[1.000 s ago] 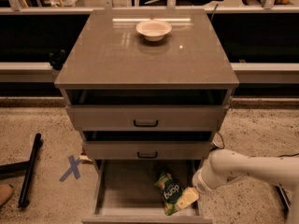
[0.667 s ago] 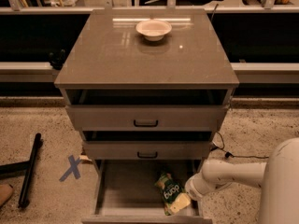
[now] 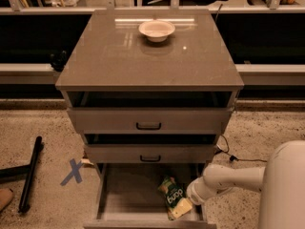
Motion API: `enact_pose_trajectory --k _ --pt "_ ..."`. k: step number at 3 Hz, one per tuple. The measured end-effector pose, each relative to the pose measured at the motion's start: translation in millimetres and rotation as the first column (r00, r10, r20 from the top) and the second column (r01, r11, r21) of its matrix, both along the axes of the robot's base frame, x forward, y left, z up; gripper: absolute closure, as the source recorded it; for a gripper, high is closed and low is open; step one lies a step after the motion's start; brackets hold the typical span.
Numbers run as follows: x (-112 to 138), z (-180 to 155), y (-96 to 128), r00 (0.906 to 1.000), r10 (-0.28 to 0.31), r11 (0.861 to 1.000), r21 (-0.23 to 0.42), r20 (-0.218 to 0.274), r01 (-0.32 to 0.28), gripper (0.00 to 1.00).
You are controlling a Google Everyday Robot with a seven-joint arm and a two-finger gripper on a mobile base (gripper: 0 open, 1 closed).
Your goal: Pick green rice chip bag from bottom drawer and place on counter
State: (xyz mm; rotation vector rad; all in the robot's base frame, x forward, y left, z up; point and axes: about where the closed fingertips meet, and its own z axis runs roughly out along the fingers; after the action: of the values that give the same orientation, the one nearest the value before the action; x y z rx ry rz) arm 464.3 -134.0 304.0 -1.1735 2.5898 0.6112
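Next, my gripper grips the green rice chip bag on the middle [image 3: 175, 192], farther into the bottom drawer than the bag's pale end.
The green rice chip bag [image 3: 171, 193] lies flat in the open bottom drawer [image 3: 119, 197], toward its right front, with my gripper's pale yellowish tip at the bag's front end. My gripper [image 3: 189, 200] reaches in from the right at the end of the white arm and sits at the bag's right side, its pale yellowish tip in view at the bag's lower right. The counter [image 3: 143, 61] is the glossy grey-brown cabinet top above.
A white bowl [image 3: 157, 29] stands at the back middle of the counter. The two upper drawers [image 3: 148, 120] with black handles are slightly open. A black bar [image 3: 29, 175] and a blue X mark [image 3: 73, 171] lie on the floor at left. A cable [image 3: 228, 154] runs at right.
The arm has moved down, bringing the gripper's pale tip closer to the bag. The arm's white body now fills the lower right. The bag has hardly moved.
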Motion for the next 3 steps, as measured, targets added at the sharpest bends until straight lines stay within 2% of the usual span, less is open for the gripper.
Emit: enact_pose_trajectory --k 1,3 --pt "18 -24 16 0.9973 0.046 0.998 0.031 0.058 -0.048 0.0" --pt "44 -59 48 0.9924 0.059 0.992 0.104 0.108 -0.071 0.0"
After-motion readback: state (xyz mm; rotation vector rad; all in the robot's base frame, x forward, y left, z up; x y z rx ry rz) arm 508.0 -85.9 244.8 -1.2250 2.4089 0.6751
